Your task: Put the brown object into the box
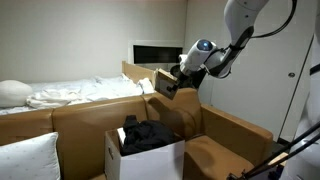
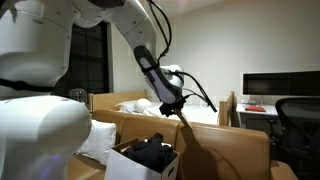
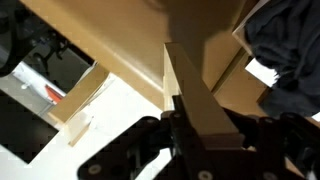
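Note:
The robot's gripper should release the brown object, now held in the air over the couch beside the box, on the dark clothing (image 1: 141, 120) (image 3: 280, 88), along the box's back edge by the backrest of the couch.
My gripper (image 1: 172, 82) is shut on the brown object (image 1: 164, 82), a small flat tan piece, and holds it in the air above and to the right of the box (image 1: 140, 158). The box is white, open-topped, and sits on the brown couch with dark clothing (image 1: 145, 135) in it. In the wrist view the brown object (image 3: 195, 95) runs between the fingers (image 3: 205, 135), and the dark clothing (image 3: 285, 45) shows at the upper right. In an exterior view the gripper (image 2: 178, 108) hangs above the box (image 2: 140, 165).
A brown couch (image 1: 225, 135) holds the box, with a white pillow (image 1: 25, 155) beside it. A bed with white sheets (image 1: 70, 93) lies behind. A monitor (image 2: 280, 88) and desk stand at the back. A white door (image 1: 290, 70) is nearby.

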{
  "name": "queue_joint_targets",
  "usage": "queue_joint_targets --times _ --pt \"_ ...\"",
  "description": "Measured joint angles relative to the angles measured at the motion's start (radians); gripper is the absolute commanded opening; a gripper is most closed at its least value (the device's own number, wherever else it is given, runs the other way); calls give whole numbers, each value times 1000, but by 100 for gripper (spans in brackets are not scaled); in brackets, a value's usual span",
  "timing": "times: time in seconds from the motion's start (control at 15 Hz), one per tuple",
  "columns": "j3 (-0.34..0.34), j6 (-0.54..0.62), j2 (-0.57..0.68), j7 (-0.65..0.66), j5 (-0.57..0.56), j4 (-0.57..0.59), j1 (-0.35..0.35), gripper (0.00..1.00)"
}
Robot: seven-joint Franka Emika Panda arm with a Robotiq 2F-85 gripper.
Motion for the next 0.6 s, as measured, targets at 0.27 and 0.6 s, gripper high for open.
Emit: queue_joint_targets --times 0.27,0.6 --pt "168 -43 109 -196 119 -89 -76 7" --pt "361 -138 154 -514 295 -156 -139 7"
